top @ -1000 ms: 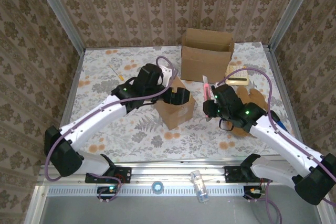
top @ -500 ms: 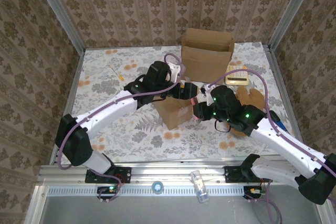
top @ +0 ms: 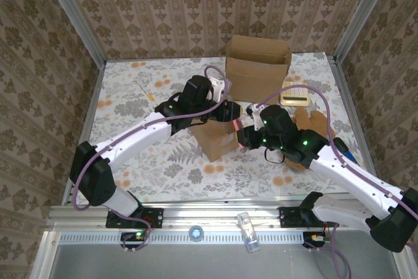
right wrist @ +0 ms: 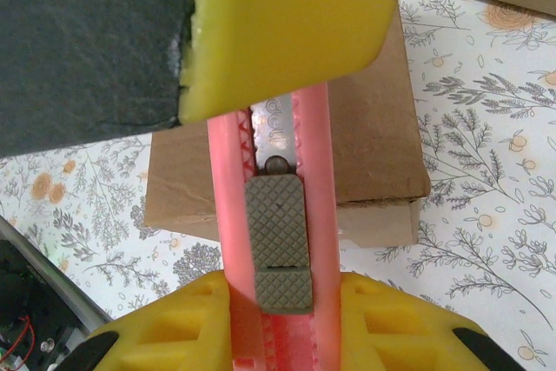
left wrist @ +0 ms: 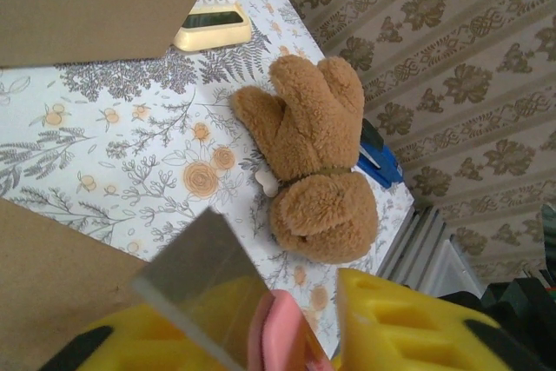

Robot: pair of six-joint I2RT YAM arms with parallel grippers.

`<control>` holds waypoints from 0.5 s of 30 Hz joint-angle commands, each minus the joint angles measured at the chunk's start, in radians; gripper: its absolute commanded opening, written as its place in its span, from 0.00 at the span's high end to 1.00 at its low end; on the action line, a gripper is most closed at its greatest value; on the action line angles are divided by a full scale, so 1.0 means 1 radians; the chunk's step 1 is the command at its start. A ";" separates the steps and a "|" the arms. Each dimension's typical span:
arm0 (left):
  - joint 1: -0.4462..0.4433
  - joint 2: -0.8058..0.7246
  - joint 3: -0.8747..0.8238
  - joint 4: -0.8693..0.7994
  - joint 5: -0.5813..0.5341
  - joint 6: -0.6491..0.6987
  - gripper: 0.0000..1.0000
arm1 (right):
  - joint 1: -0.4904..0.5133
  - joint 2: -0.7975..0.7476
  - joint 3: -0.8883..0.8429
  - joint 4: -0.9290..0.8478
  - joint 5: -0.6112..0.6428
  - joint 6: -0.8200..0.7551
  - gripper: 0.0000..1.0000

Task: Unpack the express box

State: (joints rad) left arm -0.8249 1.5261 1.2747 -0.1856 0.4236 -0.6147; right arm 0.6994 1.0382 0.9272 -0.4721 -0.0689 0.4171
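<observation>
I will hold the knife's front with my left gripper while my right gripper opens and takes the knife handle's flat sides (right wrist: pixel 290 334), because the knife's blade lies flat over the box.
The small closed cardboard express box (top: pixel 214 139) sits mid-table and shows under the knife in the right wrist view (right wrist: pixel 382 154). My right gripper (top: pixel 243 137) (right wrist: pixel 287 294) is shut on the rear of a pink utility knife (right wrist: pixel 228 206), grey slider facing up. My left gripper (top: pixel 233 115) (left wrist: pixel 280 323) has come in from the left, just above the box. It has closed round the knife's front end (left wrist: pixel 280 341), with the bare blade (left wrist: pixel 201 277) sticking out past it. One of its yellow fingers (right wrist: pixel 287 23) covers the knife's tip.
A larger open cardboard box (top: pixel 257 68) stands at the back. Right of the arms lie a brown plush toy (top: pixel 313 122) (left wrist: pixel 313 154), a cream calculator (top: pixel 295 99) (left wrist: pixel 213 28) and a blue object (left wrist: pixel 380 161). A thin yellow stick (top: pixel 145 89) lies at the back left.
My left arm swung right from the small box to the knife and its jaws closed round the front end. My right gripper carried the knife left, over the box's right edge.
</observation>
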 commanded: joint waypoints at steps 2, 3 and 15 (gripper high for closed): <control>0.000 -0.005 0.023 0.014 0.014 0.003 0.76 | 0.008 0.003 0.039 0.028 -0.017 -0.017 0.75; 0.001 -0.006 0.022 0.014 0.015 0.003 0.78 | 0.008 0.004 0.038 0.028 -0.017 -0.018 0.75; 0.060 -0.084 -0.060 0.116 0.069 -0.056 1.00 | 0.008 -0.018 0.006 0.081 -0.024 0.013 0.37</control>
State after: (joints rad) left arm -0.7879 1.5024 1.2350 -0.1307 0.4580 -0.6483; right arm 0.7013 1.0428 0.9306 -0.4408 -0.0765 0.4240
